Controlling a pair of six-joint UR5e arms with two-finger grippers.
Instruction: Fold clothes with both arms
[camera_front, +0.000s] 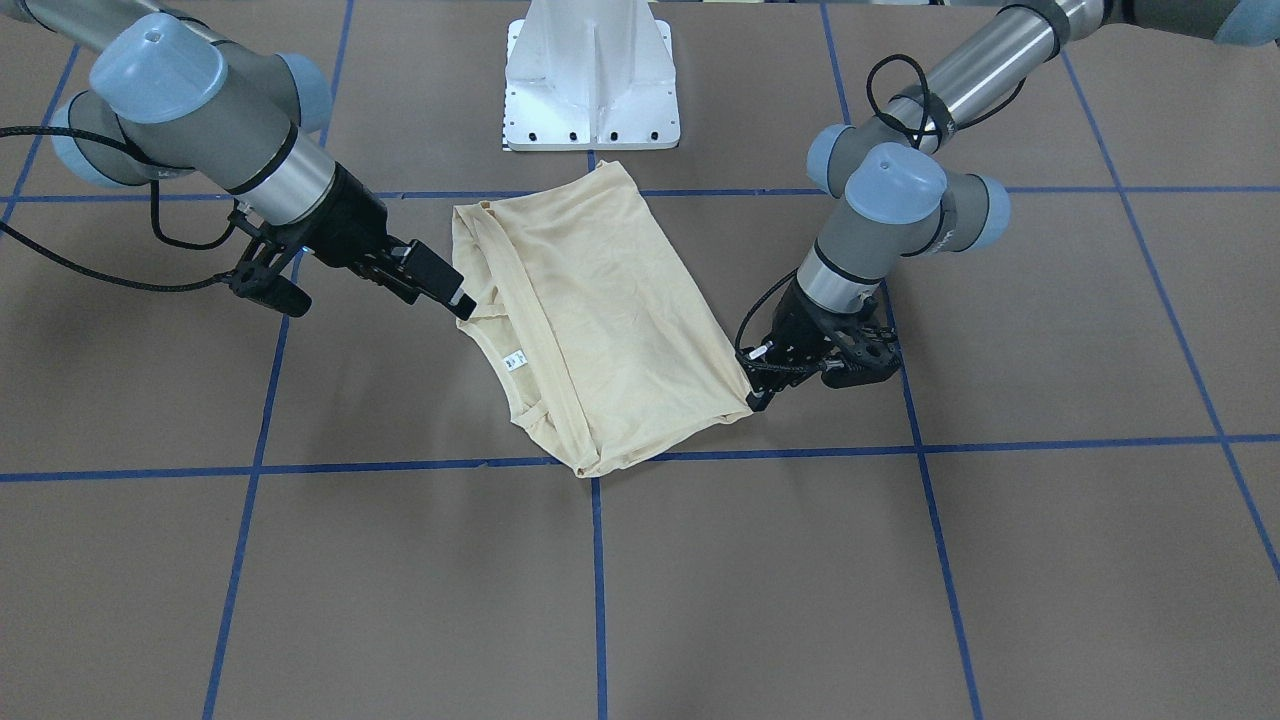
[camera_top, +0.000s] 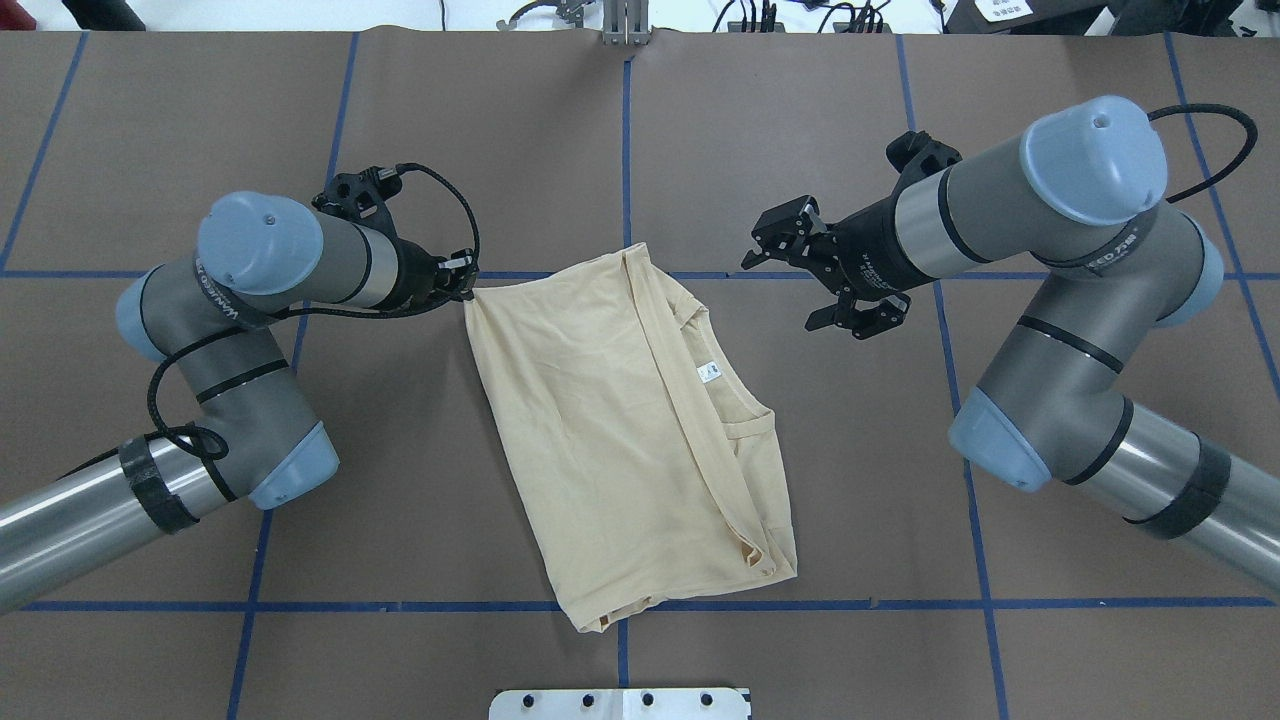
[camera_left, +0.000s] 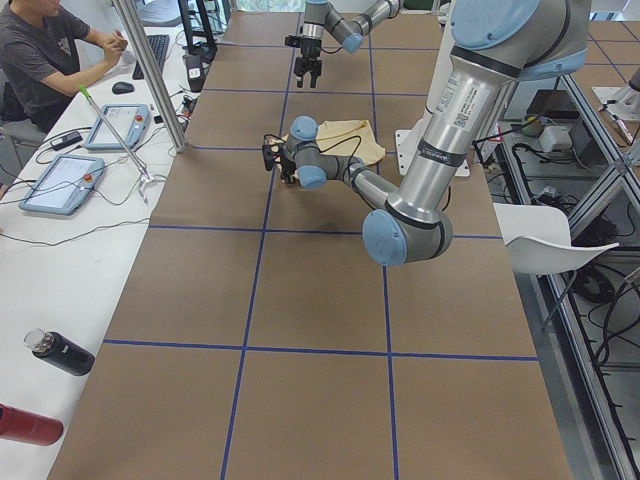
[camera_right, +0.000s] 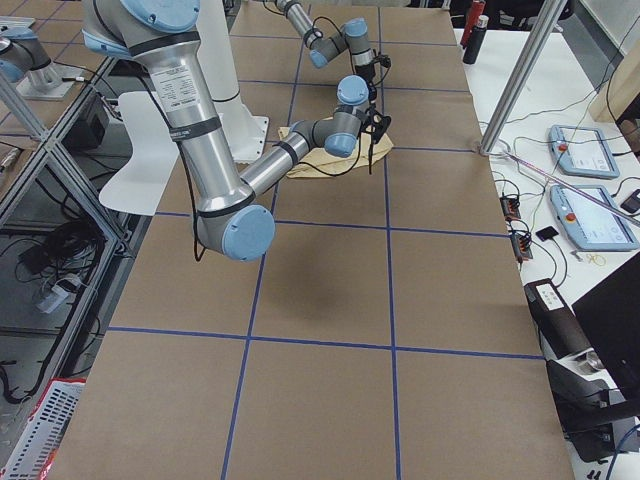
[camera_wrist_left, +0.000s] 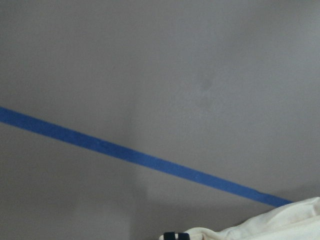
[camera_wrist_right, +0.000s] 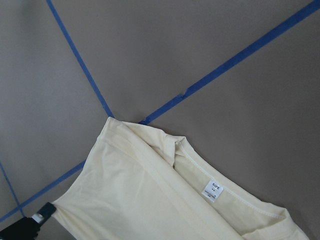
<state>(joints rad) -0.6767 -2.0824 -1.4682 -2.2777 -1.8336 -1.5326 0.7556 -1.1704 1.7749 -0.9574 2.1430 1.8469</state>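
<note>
Next, I let go of the shirt's corner with my left gripper on bare table (camera_front: 727, 535) past the blue tape line, away from the base of the white pedestal.
The clothes are one pale cream-yellow shirt (camera_top: 600, 420), folded into a rough rectangle and lying flat mid-table (camera_front: 600, 310). Its white neck label (camera_top: 708, 372) faces up and no print shows. My left gripper (camera_top: 465, 283) is low at the shirt's far corner on my left (camera_front: 757, 395), shut on the cloth there. The left wrist view shows that cloth (camera_wrist_left: 285, 225) at its bottom edge. My right gripper (camera_top: 782, 292) hangs open and empty above the table, just off the shirt's neck side (camera_front: 440, 285). The right wrist view looks down on the shirt (camera_wrist_right: 150, 200) and its label (camera_wrist_right: 212, 191).
The white pedestal base (camera_front: 592, 90) stands at the robot's edge of the table. Blue tape lines (camera_top: 625, 150) grid the brown surface. Along the table's long side opposite the white base are a seated person (camera_left: 40, 50), tablets (camera_left: 120, 125), a metal post (camera_left: 150, 70) and bottles (camera_left: 60, 352).
</note>
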